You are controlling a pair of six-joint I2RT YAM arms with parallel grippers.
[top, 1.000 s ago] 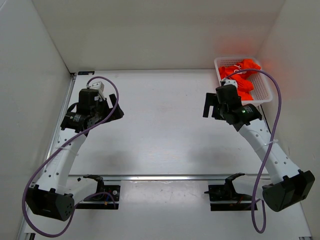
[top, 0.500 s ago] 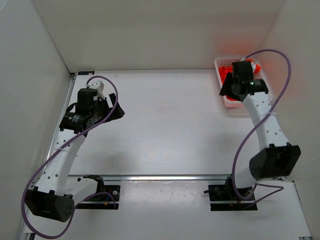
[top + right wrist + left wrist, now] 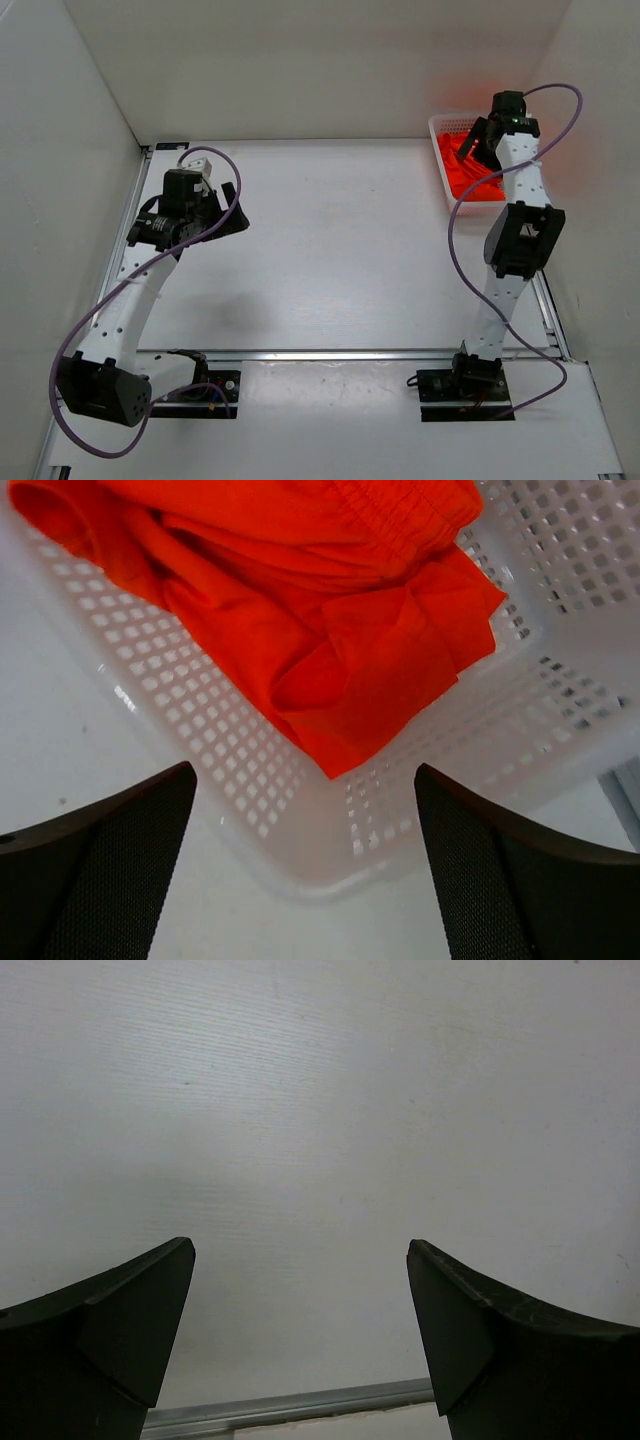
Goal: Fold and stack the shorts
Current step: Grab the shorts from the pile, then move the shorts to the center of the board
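Next, my right gripper grabs the ribbed waistband [image 3: 487, 167] [image 3: 428, 528] of the orange-red shorts inside the white mesh basket.
The orange-red shorts [image 3: 300, 610] lie crumpled inside a white mesh basket [image 3: 250, 780] at the far right corner of the table; they also show in the top view [image 3: 468, 168]. My right gripper [image 3: 487, 140] hangs over the basket, jaws wide open and empty; in the right wrist view its gripper [image 3: 305, 790] sits above the basket's near corner, just short of the fabric. My left gripper [image 3: 232, 215] is open and empty over the bare white table at the left; the left wrist view [image 3: 300, 1260] shows only table between its fingers.
White walls close the table on the left, back and right. A metal rail [image 3: 340, 353] runs along the near edge by the arm bases. The basket [image 3: 447, 190] stands tight against the right wall.
My right arm has swung up and back from beside the basket to over it, stretching upright. My left gripper has shifted slightly right.
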